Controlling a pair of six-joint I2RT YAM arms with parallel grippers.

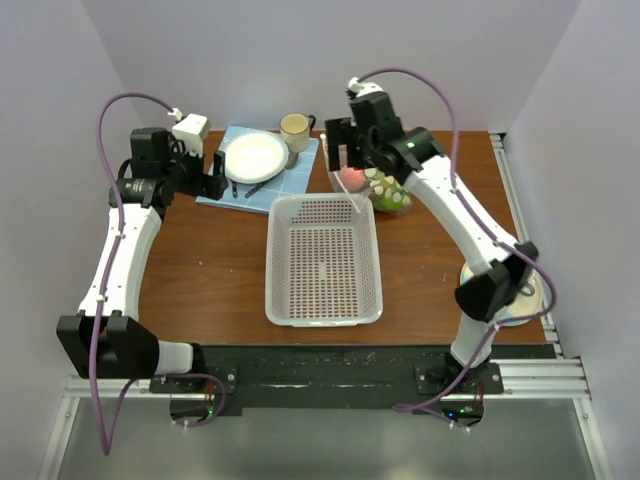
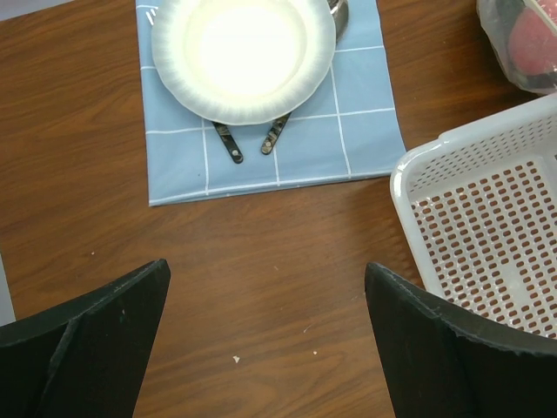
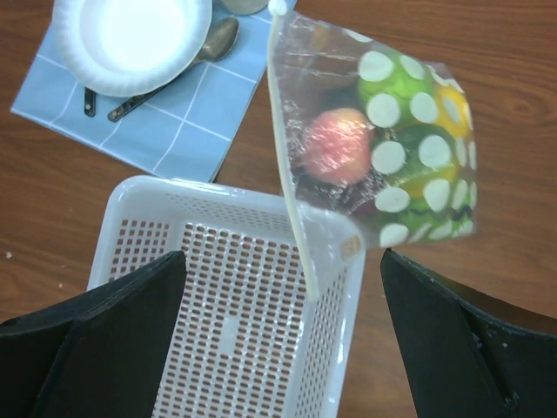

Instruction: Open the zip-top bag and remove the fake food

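Next, I close my right gripper on the zip-top bag's white zip strip [image 1: 347, 191] [image 3: 294, 213] where it crosses the white basket's rim, near the red piece.
The zip-top bag [image 3: 374, 148] is clear with white dots and lies on the table at the far right corner of the white basket [image 3: 226, 313]. Its white zip strip [image 3: 291, 174] reaches over the basket rim. Fake food shows through the plastic: a red piece [image 3: 335, 144], green ones [image 3: 392, 83] and a yellow one [image 3: 452, 104]. My right gripper [image 3: 278, 340] hangs open above the basket's corner and the bag [image 1: 378, 188], holding nothing. My left gripper [image 2: 265, 340] is open over bare wood, left of the basket [image 2: 487, 226].
A blue checked placemat [image 2: 261, 148] at the back carries a white plate [image 2: 244, 52] and cutlery [image 2: 228, 144]. A tan cup [image 1: 295, 128] stands on its back right corner. A white round object [image 1: 520, 300] sits by the right arm near the table's right edge.
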